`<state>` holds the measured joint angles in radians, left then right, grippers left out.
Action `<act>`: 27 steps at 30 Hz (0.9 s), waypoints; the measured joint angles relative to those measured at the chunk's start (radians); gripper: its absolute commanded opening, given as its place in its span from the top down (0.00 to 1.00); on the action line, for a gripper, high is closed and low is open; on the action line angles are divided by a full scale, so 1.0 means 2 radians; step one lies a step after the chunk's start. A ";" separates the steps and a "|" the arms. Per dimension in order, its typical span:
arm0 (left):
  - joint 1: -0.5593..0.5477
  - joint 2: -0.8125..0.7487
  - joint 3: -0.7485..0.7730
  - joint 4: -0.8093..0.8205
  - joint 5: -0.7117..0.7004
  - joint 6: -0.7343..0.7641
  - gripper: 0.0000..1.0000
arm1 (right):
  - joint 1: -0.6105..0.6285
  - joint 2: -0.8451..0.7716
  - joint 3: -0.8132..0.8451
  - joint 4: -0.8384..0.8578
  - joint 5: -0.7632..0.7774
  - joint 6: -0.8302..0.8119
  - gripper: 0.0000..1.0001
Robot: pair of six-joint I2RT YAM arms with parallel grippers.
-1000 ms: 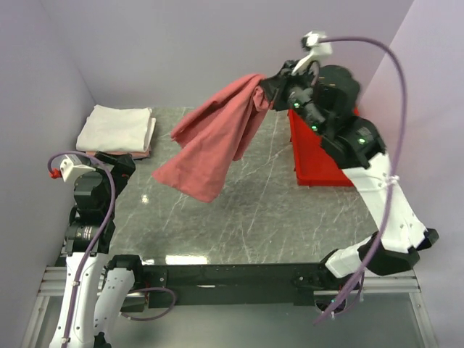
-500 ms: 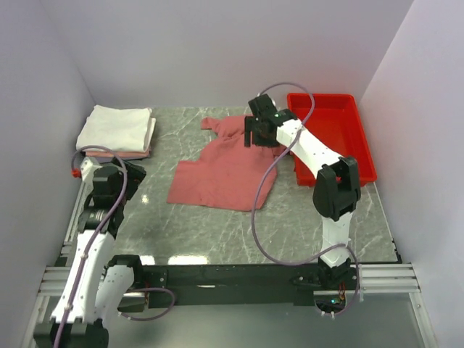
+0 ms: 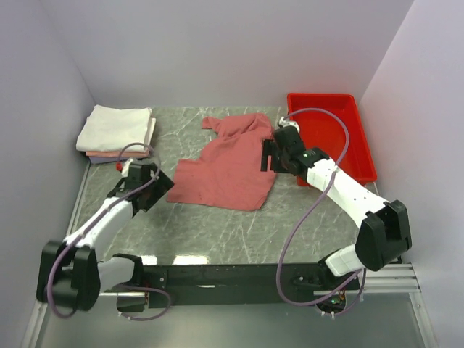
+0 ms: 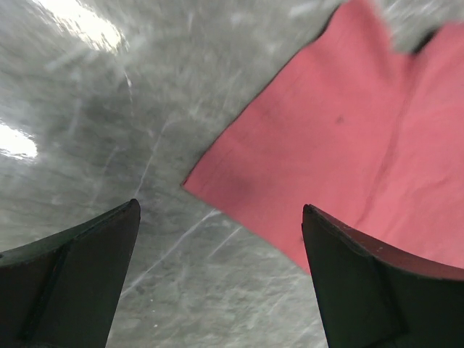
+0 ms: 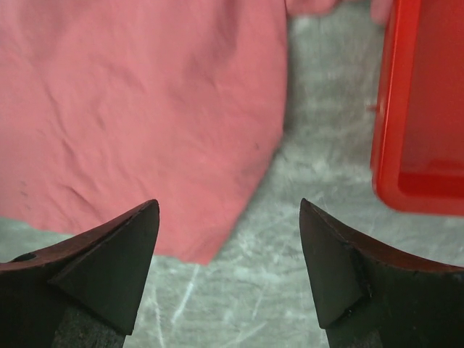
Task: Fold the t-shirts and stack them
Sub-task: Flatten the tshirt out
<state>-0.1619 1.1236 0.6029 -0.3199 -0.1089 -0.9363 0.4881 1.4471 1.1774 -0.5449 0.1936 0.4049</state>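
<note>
My right gripper is to close on the salmon-red t-shirt's back corner (image 3: pixel 262 117), on the side nearest the red tray, because the t-shirt should be lifted.
A dusty salmon-red t-shirt (image 3: pixel 228 163) lies spread and rumpled on the middle of the marble table, one sleeve bunched at the back. My right gripper (image 3: pixel 267 155) hovers open over its right edge, nothing between the fingers; the right wrist view shows the t-shirt (image 5: pixel 145 109) below the right gripper (image 5: pixel 228 203). My left gripper (image 3: pixel 159 190) stands open just off the t-shirt's near-left corner. In the left wrist view that t-shirt corner (image 4: pixel 348 138) lies ahead of the empty left gripper (image 4: pixel 220 207). Three folded t-shirts, white on pale pink (image 3: pixel 116 129) on lavender, are stacked at the back left.
A bright red plastic tray (image 3: pixel 360 145) sits at the back right, right next to the right gripper; its wall (image 5: pixel 420 109) shows in the right wrist view. Lilac walls enclose the table on the left, the back and the right.
The right gripper opened and let go of the salmon-red t-shirt, which went from hanging in the air to lying on the table. The left arm reached right to the t-shirt's near-left corner.
</note>
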 measured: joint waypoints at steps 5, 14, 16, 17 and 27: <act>-0.031 0.088 0.018 0.002 -0.001 0.000 0.02 | -0.002 -0.019 -0.055 0.009 0.003 0.009 0.16; -0.064 0.165 0.060 0.010 -0.010 0.003 0.42 | -0.017 -0.039 -0.075 0.031 0.000 0.016 0.16; -0.068 0.179 0.068 0.016 -0.010 0.004 0.64 | -0.018 -0.040 -0.076 0.033 -0.001 0.017 0.17; -0.070 0.187 0.071 0.019 -0.010 0.005 0.71 | -0.018 -0.040 -0.077 0.034 -0.001 0.018 0.17; -0.075 0.201 0.104 -0.003 -0.069 0.016 0.99 | -0.024 -0.060 -0.091 0.038 0.001 0.018 0.17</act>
<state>-0.3122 1.5257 0.8101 -0.3252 -0.2462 -0.9047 0.4404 1.3262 0.9958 -0.4686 0.1947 0.4404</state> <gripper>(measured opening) 0.026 0.830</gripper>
